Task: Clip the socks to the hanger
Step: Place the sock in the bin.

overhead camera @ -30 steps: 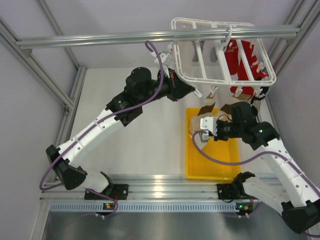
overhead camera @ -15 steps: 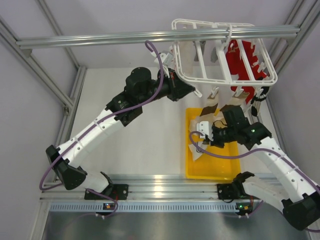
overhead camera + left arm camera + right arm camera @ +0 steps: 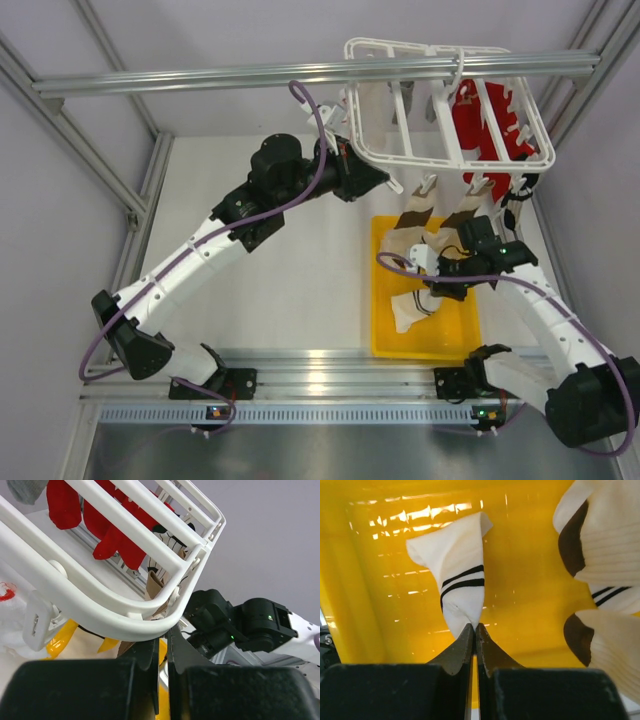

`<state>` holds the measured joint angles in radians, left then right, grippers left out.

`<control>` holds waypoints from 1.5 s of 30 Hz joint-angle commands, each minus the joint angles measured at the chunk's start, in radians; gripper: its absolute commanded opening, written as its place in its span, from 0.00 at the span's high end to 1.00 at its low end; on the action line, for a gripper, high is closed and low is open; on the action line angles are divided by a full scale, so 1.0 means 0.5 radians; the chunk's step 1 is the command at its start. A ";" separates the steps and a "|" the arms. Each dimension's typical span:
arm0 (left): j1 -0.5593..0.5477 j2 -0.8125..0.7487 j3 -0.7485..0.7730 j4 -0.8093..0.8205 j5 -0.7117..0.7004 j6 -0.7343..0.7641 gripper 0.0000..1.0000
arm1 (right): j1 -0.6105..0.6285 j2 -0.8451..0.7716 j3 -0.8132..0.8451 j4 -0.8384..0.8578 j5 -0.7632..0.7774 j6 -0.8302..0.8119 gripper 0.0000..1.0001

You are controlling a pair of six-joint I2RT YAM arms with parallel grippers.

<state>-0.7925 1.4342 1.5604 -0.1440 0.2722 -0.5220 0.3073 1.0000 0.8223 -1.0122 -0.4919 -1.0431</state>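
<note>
My right gripper is pinching the cream sock by its striped end, so before clipping I will lay the sock in the yellow tray and take hold of its plain end (image 3: 404, 315).
The white hanger (image 3: 440, 100) hangs from the top rail, with two brown-and-cream socks (image 3: 415, 215) clipped under its near edge. My left gripper (image 3: 385, 182) is shut at the hanger's near left corner; in the left wrist view the gripper (image 3: 164, 632) meets the underside of the white rim (image 3: 100, 610). My right gripper (image 3: 428, 293) is low over the yellow tray (image 3: 385, 345), shut on a cream sock (image 3: 408, 308). In the right wrist view the right gripper (image 3: 475, 626) pinches the end of that two-striped sock (image 3: 460, 580). More socks (image 3: 605, 540) hang at the view's right.
A red garment with white marks (image 3: 480, 120) hangs in the hanger's right half and shows in the left wrist view (image 3: 115, 540). An aluminium rail (image 3: 200, 78) crosses overhead. The tray wall (image 3: 365, 580) is close on the left of the held sock.
My right arm has swung back and lowered into the yellow tray, its gripper now holding the striped sock down near the tray floor. The left arm and the hanger have not moved.
</note>
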 commanded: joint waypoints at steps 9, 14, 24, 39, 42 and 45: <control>0.033 -0.015 0.039 0.052 0.002 0.001 1.00 | -0.314 0.163 0.168 -0.102 -0.145 -0.221 1.00; 0.036 -0.006 0.057 0.043 0.005 -0.002 1.00 | -0.167 0.215 0.398 -0.040 -0.207 0.009 1.00; 0.045 -0.009 0.064 0.046 -0.004 -0.020 1.00 | 0.060 0.175 0.558 -0.151 0.155 -0.573 0.99; 0.060 0.006 0.051 0.064 0.011 -0.042 1.00 | 0.637 -0.441 -0.037 -0.015 0.686 -1.095 0.96; 0.060 0.019 0.051 0.073 0.011 -0.048 1.00 | 0.698 -0.564 -0.165 -0.055 0.772 -1.196 0.86; 0.060 0.025 0.058 0.070 0.014 -0.057 1.00 | 0.702 -0.665 -0.252 -0.138 0.751 -1.264 0.66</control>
<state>-0.7704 1.4357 1.5604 -0.1432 0.2806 -0.5343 0.6403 0.7078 0.7238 -1.0367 -0.1379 -1.6016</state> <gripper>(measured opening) 0.052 0.308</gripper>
